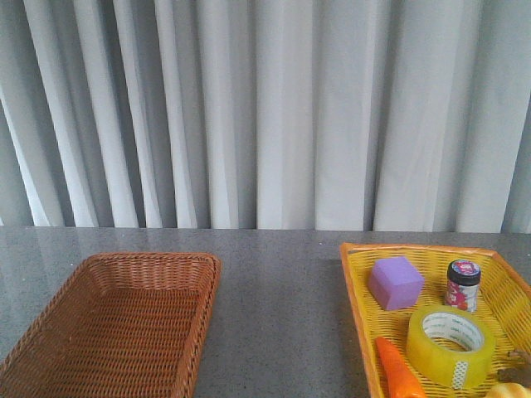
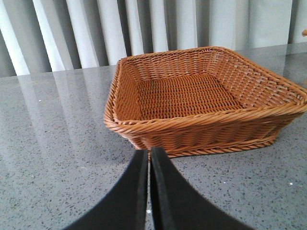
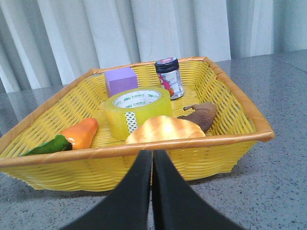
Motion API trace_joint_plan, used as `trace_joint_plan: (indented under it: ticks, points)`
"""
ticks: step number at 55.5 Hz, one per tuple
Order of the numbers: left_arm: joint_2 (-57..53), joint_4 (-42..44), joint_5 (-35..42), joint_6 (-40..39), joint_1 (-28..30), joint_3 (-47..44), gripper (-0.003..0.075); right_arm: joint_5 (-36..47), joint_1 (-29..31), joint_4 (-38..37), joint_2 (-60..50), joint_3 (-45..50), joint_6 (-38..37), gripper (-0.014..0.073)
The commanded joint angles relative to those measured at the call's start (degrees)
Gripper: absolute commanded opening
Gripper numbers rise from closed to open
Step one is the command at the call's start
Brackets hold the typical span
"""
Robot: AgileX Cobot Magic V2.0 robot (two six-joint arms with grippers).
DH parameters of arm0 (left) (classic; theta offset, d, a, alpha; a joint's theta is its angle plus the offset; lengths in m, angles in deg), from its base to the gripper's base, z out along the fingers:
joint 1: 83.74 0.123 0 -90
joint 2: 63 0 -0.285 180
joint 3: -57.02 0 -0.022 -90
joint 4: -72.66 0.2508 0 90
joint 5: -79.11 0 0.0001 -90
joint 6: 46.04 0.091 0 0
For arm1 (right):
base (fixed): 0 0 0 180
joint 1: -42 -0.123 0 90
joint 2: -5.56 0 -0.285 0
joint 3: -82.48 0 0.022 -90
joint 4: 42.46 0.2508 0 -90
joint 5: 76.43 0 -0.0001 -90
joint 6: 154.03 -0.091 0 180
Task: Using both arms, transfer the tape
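Observation:
My right gripper needs to grab the side of the yellow tape roll [image 1: 487, 338] [image 3: 164, 97] opposite the toy carrot, with one finger inside the roll's hole.
The yellow tape roll [image 1: 450, 346] lies flat in the yellow basket [image 1: 355, 286] at the front right of the table. It also shows in the right wrist view [image 3: 137, 112], beyond the basket's near rim. My right gripper [image 3: 152, 154] is shut and empty, just outside that rim, low over the table. My left gripper [image 2: 149, 153] is shut and empty, close to the near wall of the brown wicker basket [image 2: 201, 120]. Neither arm shows in the front view.
The yellow basket also holds a purple cube [image 1: 396, 282], a small dark jar [image 1: 462, 284], a toy carrot [image 1: 400, 375], a bread roll [image 3: 165, 130] and a brown piece [image 3: 201, 115]. The brown basket [image 1: 116, 332] stands empty at front left. Grey curtain behind.

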Motion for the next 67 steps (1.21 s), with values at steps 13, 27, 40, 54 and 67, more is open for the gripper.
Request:
trace_joint_plan:
  ticks: [13,27,40,54,67]
  points:
    - [-0.4,-0.3,4.2,-0.4,0.2,0.8,-0.0006,4.1,0.4,-0.2,-0.6,0.2,0.0,-0.0004]
    - [-0.4,-0.3,4.2,-0.4,0.2,0.8,-0.0006,4.1,0.4,-0.2,-0.6,0.2,0.0,-0.0004]
    - [-0.4,-0.3,4.2,-0.4,0.2,0.8,-0.0006,4.1,0.4,-0.2,-0.6,0.2,0.0,-0.0004]
    - [-0.4,1.3,4.3,1.7,0.2,0.8,-0.0006,4.3,0.4,-0.2,-0.6,0.2,0.0,-0.0004]
    - [-0.4,1.6,6.5,3.0,0.2,0.8,-0.0006,4.4,0.4,0.4,-0.6,0.2,0.0,-0.0004]
